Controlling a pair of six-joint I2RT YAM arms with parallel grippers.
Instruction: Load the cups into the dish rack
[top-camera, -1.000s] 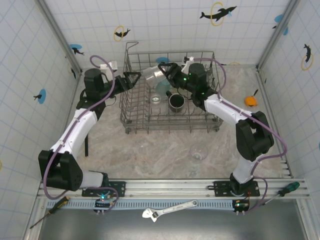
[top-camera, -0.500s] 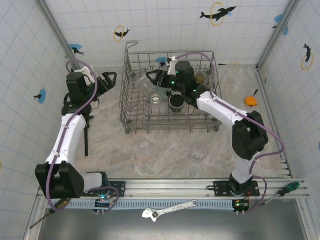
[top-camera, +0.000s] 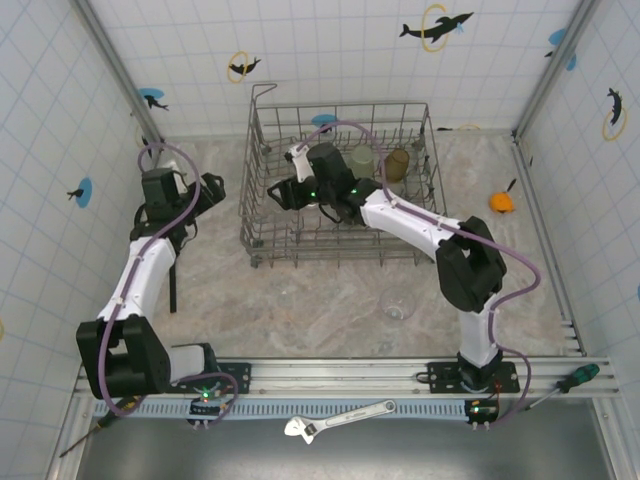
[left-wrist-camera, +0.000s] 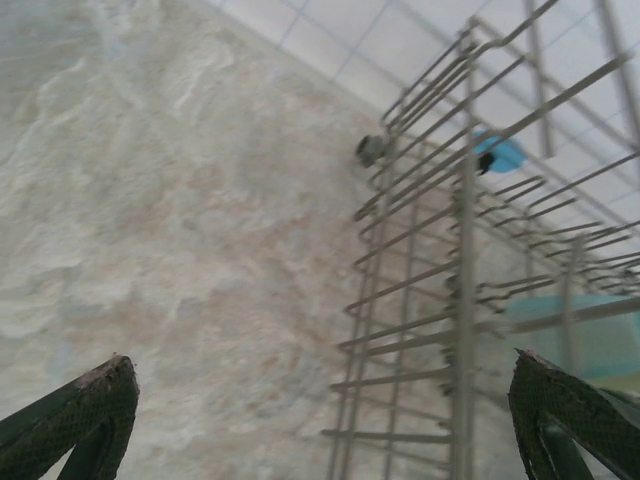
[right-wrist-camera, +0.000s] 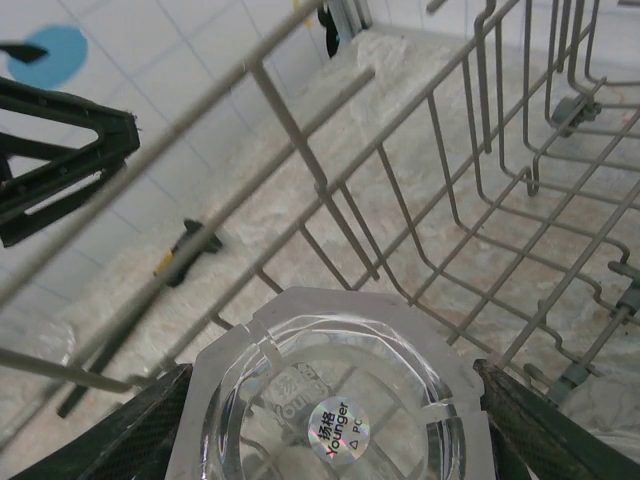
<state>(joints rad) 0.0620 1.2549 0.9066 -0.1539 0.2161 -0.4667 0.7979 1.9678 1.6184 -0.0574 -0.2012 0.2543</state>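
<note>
My right gripper is going to set the clear tumbler down inside the dish rack's front corner (top-camera: 270, 233) nearest the black tool.
The grey wire dish rack (top-camera: 262, 235) stands at the back middle of the table. My right gripper (top-camera: 282, 193) reaches into its left side and is shut on a clear tumbler (right-wrist-camera: 335, 400), whose base with a round sticker faces the wrist camera between both fingers (right-wrist-camera: 120, 440). A pale green cup (top-camera: 362, 160) and an amber-brown cup (top-camera: 397, 163) sit in the rack's back row. A teal cup (left-wrist-camera: 570, 335) shows through the wires. Another clear tumbler (top-camera: 398, 303) stands on the table in front of the rack. My left gripper (top-camera: 207, 188) hangs open and empty just left of the rack (left-wrist-camera: 460, 250).
A small orange object (top-camera: 500, 200) lies at the right wall. A black tool (top-camera: 172, 285) lies on the table beside the left arm. Screwdrivers (top-camera: 578, 377) and a wrench (top-camera: 340, 417) rest on the front rail. Bare marble lies between rack and arm bases.
My right gripper has carried the clear tumbler leftward across the rack to its left side. My left gripper has drawn back from the rack, leftward and nearer.
</note>
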